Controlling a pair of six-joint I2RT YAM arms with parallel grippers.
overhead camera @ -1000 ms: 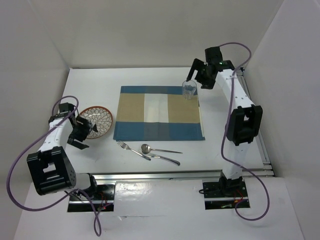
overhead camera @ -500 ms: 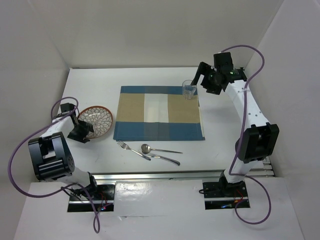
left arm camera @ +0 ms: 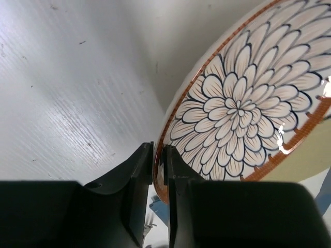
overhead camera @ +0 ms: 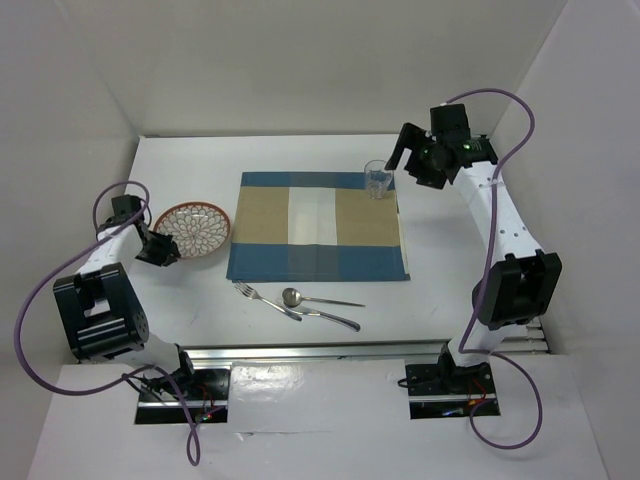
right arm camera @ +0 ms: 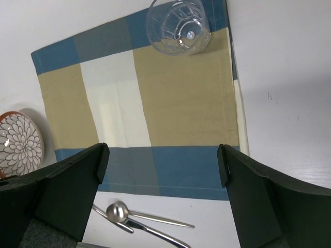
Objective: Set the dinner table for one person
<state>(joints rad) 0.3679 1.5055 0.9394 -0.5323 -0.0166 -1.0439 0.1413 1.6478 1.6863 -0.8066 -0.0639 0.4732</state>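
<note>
Next, my left gripper lets go of the plate on the white patch in the middle of the checked placemat (overhead camera: 316, 222).
A plate (overhead camera: 196, 229) with a flower pattern and an orange rim is held tilted above the white dinner table (overhead camera: 190, 170), left of the checked placemat (overhead camera: 318, 227). My left gripper (overhead camera: 160, 248) is at the plate's left edge. In the left wrist view the left gripper (left arm camera: 159, 151) is shut on the rim of the plate (left arm camera: 238, 108), one finger on each side. A clear glass (overhead camera: 378, 180) stands on the placemat's far right corner. My right gripper (overhead camera: 400, 158) hangs open just right of the glass (right arm camera: 178, 26), holding nothing.
A fork (overhead camera: 262, 298), a spoon (overhead camera: 300, 297) and a knife (overhead camera: 332, 319) lie together on the table in front of the placemat. White walls close in the table on three sides. A metal rail (overhead camera: 320, 350) runs along the near edge.
The left gripper slid up to the plate's left edge and closed on its rim. The right arm drew back to the right, away from the glass, staying open.
</note>
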